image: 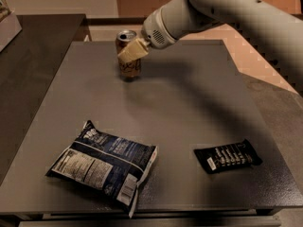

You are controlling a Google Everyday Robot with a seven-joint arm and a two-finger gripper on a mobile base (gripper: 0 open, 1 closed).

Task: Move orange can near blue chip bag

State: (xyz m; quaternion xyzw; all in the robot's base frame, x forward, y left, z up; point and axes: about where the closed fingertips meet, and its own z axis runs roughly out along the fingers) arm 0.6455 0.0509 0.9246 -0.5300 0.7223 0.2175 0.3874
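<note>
Next, my gripper sets the orange can down and lets go of it on the grey table [135, 130], just behind the far edge of the blue chip bag.
The orange can [129, 68], orange-brown with a silver top and dark scribbles, stands upright at the back of the grey table [189, 103]. My gripper [133, 50] reaches in from the upper right and is shut on the can's upper part, with a tan finger [134, 49] across its front. The blue chip bag [102, 167] lies flat at the front left, label side up, well apart from the can.
A small black wrapper with white print [227, 156] lies at the front right. A dark counter [33, 70] adjoins the table on the left, with a white box [7, 22] at its far corner. My arm [227, 8] spans the upper right.
</note>
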